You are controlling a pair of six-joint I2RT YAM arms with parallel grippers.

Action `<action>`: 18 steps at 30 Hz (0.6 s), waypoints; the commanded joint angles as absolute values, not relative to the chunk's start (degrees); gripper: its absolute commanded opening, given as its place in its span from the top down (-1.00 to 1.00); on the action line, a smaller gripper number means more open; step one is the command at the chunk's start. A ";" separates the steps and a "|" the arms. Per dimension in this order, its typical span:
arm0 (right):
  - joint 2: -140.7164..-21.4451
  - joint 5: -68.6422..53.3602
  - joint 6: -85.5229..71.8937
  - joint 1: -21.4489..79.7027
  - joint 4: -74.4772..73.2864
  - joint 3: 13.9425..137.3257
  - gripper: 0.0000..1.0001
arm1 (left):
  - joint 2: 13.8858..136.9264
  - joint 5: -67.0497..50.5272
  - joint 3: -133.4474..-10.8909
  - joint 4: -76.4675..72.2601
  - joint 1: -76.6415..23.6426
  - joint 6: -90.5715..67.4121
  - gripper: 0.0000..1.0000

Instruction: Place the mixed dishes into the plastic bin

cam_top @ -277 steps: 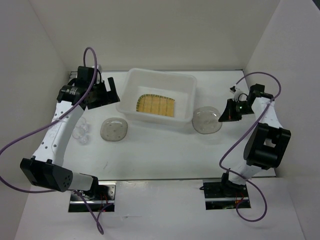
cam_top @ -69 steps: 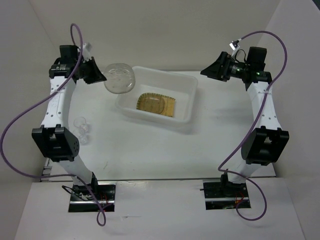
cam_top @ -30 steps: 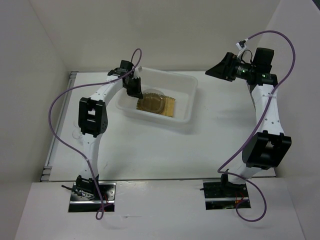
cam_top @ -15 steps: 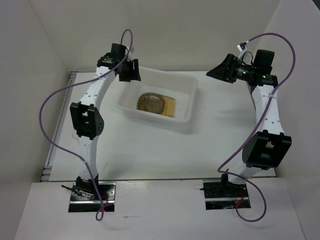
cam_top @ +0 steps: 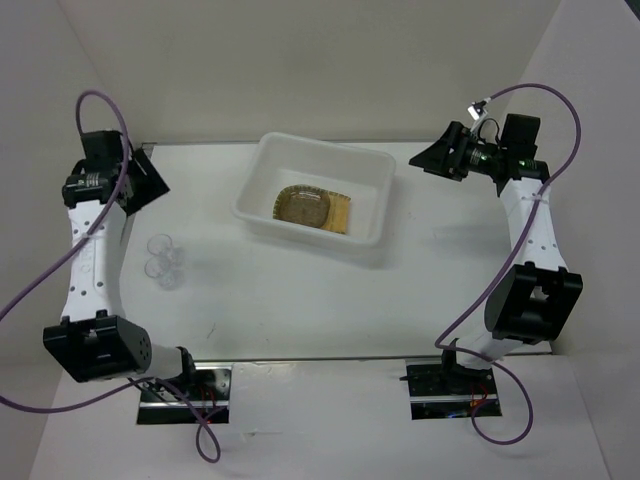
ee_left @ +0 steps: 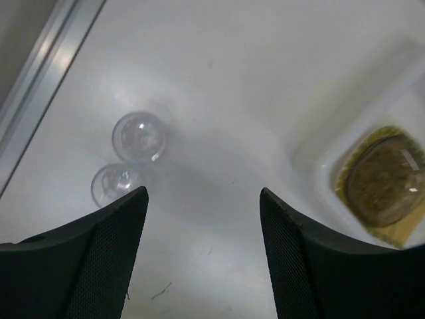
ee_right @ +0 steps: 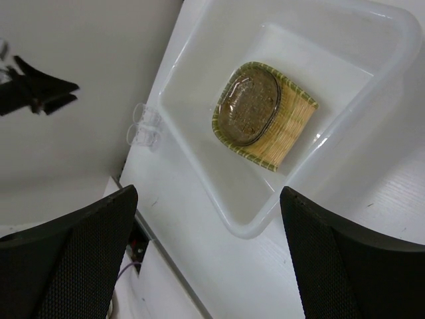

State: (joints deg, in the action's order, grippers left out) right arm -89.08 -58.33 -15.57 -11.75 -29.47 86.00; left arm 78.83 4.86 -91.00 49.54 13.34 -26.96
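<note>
Next, I bring my left gripper to the clear glass cup that stands nearest the back wall and close it on the rail-side rim (cam_top: 149, 244) (ee_left: 114, 141) of that cup.
The plastic bin (cam_top: 330, 146) stands at the middle back of the table. Inside it lies the yellow woven plate (cam_top: 338, 213) with two stacked grey-brown saucers (cam_top: 303, 206) on top. Small clear glass cups (cam_top: 165, 262) stand on the table at the left. My left gripper (cam_top: 148, 180) hangs open and empty, high at the far left above the cups (ee_left: 139, 136). My right gripper (cam_top: 428, 160) is raised open and empty to the right of the bin. The right wrist view looks down on the bin (ee_right: 199, 174), plate (ee_right: 292, 129) and saucers (ee_right: 249, 106).
White walls close in the table at the left, back and right. A metal rail (ee_left: 46, 73) runs along the table's left edge. The left wrist view catches the bin's corner (ee_left: 312, 149).
My left arm has swung out of the bin to the far left and opened its jaws, leaving the second saucer on the first. The right arm has risen, moved aside and opened its jaws.
</note>
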 commanded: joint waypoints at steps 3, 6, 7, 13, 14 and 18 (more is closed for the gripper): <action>-86.92 -59.59 -15.73 -10.72 -26.10 85.78 -0.85 | 78.66 10.55 -79.83 50.10 14.85 -30.76 -0.56; -86.92 -60.12 -15.73 -10.72 -26.10 85.25 -0.85 | 79.45 11.16 -77.70 48.70 15.38 -30.15 -0.56; -86.92 -60.12 -15.73 -10.72 -26.10 85.25 -0.85 | 80.93 11.77 -77.17 48.17 15.99 -30.15 -0.56; -85.87 -60.12 -15.21 -10.72 -26.63 84.73 -0.85 | 85.34 12.92 -75.41 46.23 18.63 -29.27 -0.59; -85.87 -60.12 -15.21 -10.72 -26.63 84.73 -0.85 | 86.56 12.31 -74.63 45.53 18.63 -28.75 -0.59; -85.87 -60.12 -15.21 -10.72 -26.63 84.73 -0.85 | 89.82 10.82 -73.48 44.12 21.09 -27.60 -0.59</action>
